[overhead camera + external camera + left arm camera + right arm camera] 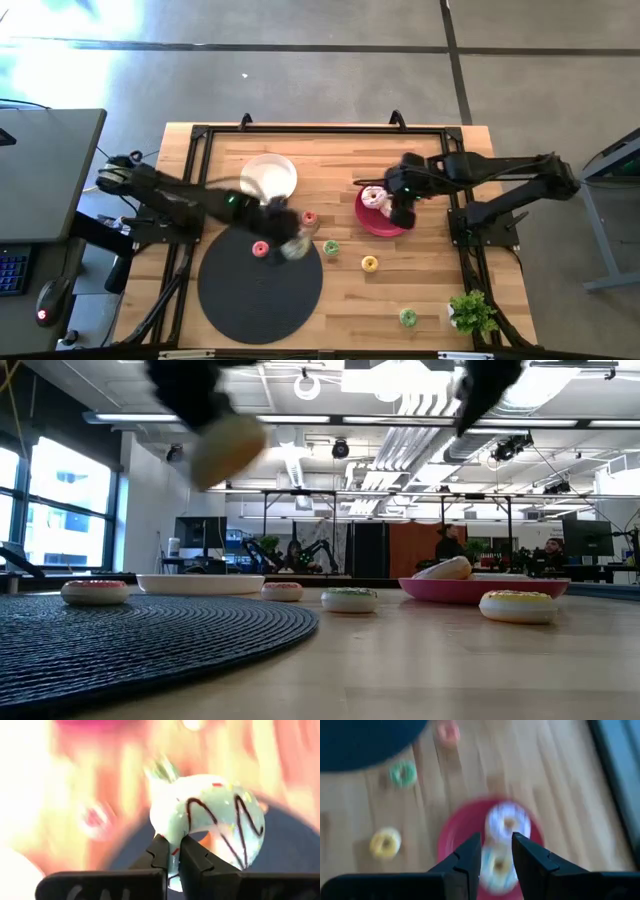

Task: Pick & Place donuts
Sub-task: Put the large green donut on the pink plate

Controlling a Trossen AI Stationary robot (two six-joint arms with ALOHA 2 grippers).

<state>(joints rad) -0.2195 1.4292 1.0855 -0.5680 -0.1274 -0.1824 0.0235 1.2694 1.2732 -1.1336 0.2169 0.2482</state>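
I should set the green-iced donut down with my left gripper on the near side of the red plate (pixel 377 220), next to two iced donuts.
My left gripper (pixel 170 856) is shut on a green-iced donut (pixel 210 815) with dark squiggles and sprinkles, held in the air over the far right edge of the dark round mat (pixel 260 290). The low view shows this donut (pixel 228 448) well above the table. My right gripper (pixel 496 851) is partly open and hovers over the red plate (pixel 452 837), where two iced donuts (pixel 507 822) lie, one of them tilted. Loose donuts rest on the wood: a red one (pixel 309 217), a green one (pixel 331 247), a yellow one (pixel 369 263). A pink one (pixel 261 248) lies on the mat. My left gripper pinches the green-iced donut by its ring wall (pixel 167 832), one finger at the outer rim and the other toward the hole. The donut is lifted clear of the table and sticks out beyond the fingertips, tilted, with its iced face toward the wrist camera.
A white plate (pixel 268 177) sits beyond the mat near the far edge. Another green donut (pixel 408 317) and a small potted plant (pixel 470 312) stand at the near right corner. A black frame runs along the table's far, left and right sides.
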